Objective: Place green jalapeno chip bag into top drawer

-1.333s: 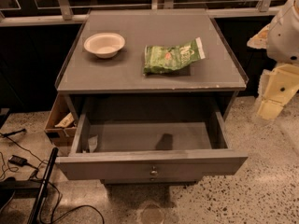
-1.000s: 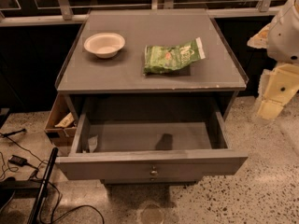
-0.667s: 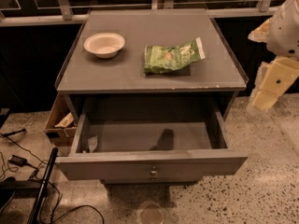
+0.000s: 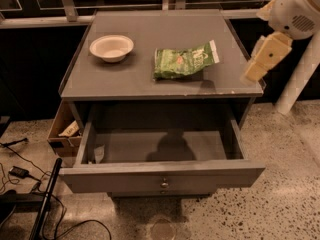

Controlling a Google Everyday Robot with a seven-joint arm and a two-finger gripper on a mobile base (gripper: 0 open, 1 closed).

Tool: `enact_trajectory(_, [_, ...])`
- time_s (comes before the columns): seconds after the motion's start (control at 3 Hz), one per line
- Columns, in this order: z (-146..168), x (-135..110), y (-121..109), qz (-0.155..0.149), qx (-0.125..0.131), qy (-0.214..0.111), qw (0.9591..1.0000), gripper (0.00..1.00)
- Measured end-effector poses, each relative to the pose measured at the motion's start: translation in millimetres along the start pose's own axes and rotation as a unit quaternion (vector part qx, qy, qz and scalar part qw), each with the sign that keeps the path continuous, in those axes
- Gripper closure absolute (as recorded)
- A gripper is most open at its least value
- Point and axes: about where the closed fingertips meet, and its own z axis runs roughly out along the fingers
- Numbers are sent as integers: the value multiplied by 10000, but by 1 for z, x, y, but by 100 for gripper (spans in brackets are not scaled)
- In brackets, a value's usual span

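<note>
Next, I grip the green jalapeno chip bag on its middle (image 4: 182, 63), clear of its white sealed strip.
The green jalapeno chip bag (image 4: 182, 60) lies flat on the grey cabinet top (image 4: 130, 79), right of centre, its white sealed strip toward the right. The top drawer (image 4: 160, 176) is pulled out wide open below it, with a small metal knob at the front centre; its inside looks bare except for a small pale scrap at the left. My gripper (image 4: 265, 56) hangs from the white arm at the upper right, over the cabinet's right edge and to the right of the bag, apart from it.
A white round bowl (image 4: 111, 47) stands on the cabinet top at the left. A brown cardboard box (image 4: 62, 131) sits on the floor left of the cabinet. Black cables (image 4: 20, 171) and a dark pole lie on the speckled floor at lower left.
The arm has swung up and to the left, bringing the gripper from beside the cabinet to over its right edge. The bag, bowl and drawer have not moved.
</note>
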Motion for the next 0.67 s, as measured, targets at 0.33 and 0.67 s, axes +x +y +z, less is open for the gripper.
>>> enact_trajectory(0.33, [23, -32, -30, 27, 37, -364, 9993, 0])
enact_trajectory(0.67, [64, -67, -50, 45, -74, -736, 9973, 0])
